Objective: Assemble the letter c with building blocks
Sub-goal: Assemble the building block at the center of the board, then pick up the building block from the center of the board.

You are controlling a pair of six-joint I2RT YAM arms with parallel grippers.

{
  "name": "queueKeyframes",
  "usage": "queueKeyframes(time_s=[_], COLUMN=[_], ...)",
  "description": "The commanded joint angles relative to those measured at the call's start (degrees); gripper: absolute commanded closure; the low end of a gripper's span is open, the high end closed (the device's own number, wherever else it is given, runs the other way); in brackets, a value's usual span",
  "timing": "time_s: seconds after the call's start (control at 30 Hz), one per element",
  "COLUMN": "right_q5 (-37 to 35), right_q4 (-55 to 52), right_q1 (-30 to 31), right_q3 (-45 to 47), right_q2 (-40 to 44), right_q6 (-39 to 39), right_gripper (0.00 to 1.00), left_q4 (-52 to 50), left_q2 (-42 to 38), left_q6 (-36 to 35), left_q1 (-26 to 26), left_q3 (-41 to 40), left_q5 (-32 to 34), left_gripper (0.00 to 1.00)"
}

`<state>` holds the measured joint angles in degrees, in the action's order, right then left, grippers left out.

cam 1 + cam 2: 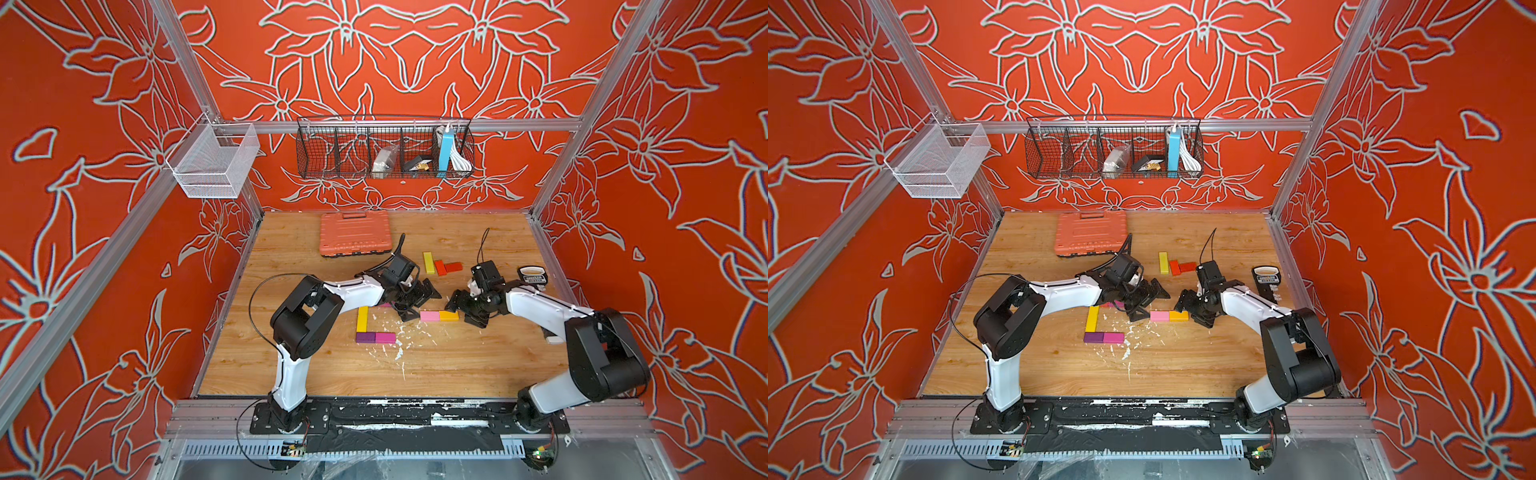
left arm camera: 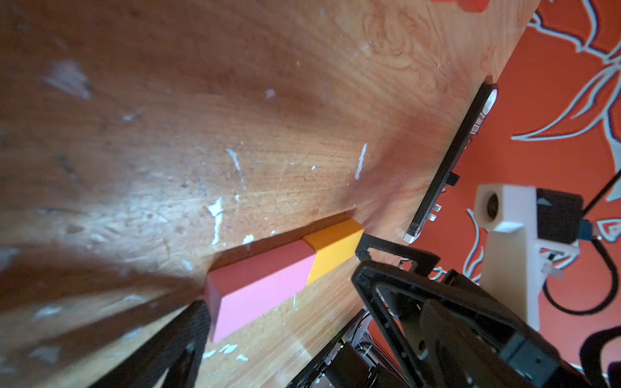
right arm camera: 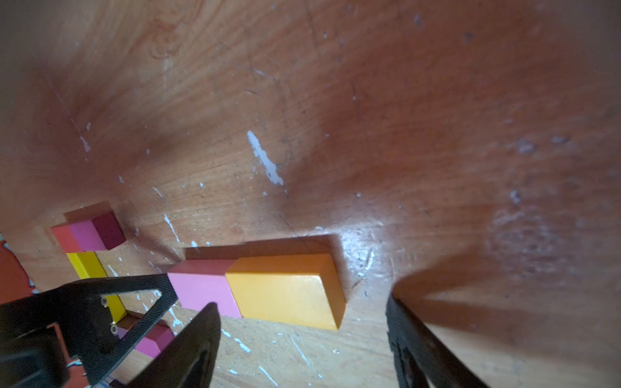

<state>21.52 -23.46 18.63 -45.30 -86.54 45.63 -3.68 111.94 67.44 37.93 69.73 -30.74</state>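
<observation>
The robot's right gripper needs to next move to the middle of the yellow block (image 1: 429, 264) beside the red blocks at the back and close there.
In both top views a pink block (image 1: 429, 316) and an orange block (image 1: 449, 316) lie end to end mid-table. My left gripper (image 1: 422, 305) stands open at the pink end, one finger (image 2: 181, 342) close beside the pink block (image 2: 262, 289). My right gripper (image 1: 461, 311) stands open at the orange end, and the orange block (image 3: 289, 292) lies just ahead of its empty jaws (image 3: 302, 339). To the left, a long yellow block (image 1: 362, 319) meets a purple block (image 1: 365, 337) and a magenta block (image 1: 385, 337) in an L. Another yellow block (image 1: 428, 262) and two red blocks (image 1: 446, 268) lie further back.
A ribbed orange case (image 1: 355, 233) lies at the back. A black labelled device (image 1: 532, 276) sits by the right wall. White flecks (image 1: 399, 340) dot the wooden table. A white mesh basket (image 1: 214, 160) and a black wire basket (image 1: 384, 149) hang on the frame.
</observation>
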Motion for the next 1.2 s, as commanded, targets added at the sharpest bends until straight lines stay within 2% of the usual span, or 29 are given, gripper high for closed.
queueKeyframes(time_s=[0.0, 0.5, 0.67, 0.8, 0.87, 1.0, 1.17], right_q5=[0.64, 0.07, -4.88, -10.13, -11.12, -12.11, -8.71], right_q4=[0.31, -0.55, -4.01, -5.14, -5.66, -7.08, -8.73], right_q1=[-0.26, -0.26, -0.43, -0.70, -0.70, -0.70, -0.70], right_q3=[-0.94, -1.28, -1.61, -1.92, -3.51, -7.98, -17.03], right_q2=[-0.99, -0.58, 3.41, 8.21, 8.60, 6.77, 0.20], right_q6=[-0.43, -0.45, 0.12, 0.72, -0.08, -2.87, -7.24], right_gripper=[0.20, 0.20, 0.18, 0.18, 0.18, 0.18, 0.20], left_q4=[0.40, 0.71, 0.96, 0.27, -2.62, -15.44, -29.73], left_q2=[1.30, 0.94, -0.42, -2.65, -3.89, -3.19, -1.54], left_q6=[0.32, 0.45, -0.05, -1.37, -3.61, -11.69, -21.45], left_q1=[0.21, 0.21, -0.26, -2.83, -4.62, -7.57, -9.35], left_q3=[1.36, 0.90, 0.91, 1.28, 2.44, 10.18, 20.15], left_q5=[-0.63, -0.68, -0.72, -1.78, -1.54, 0.64, 8.17], left_gripper=[0.02, 0.02, 0.02, 0.01, 0.02, 0.02, 0.01])
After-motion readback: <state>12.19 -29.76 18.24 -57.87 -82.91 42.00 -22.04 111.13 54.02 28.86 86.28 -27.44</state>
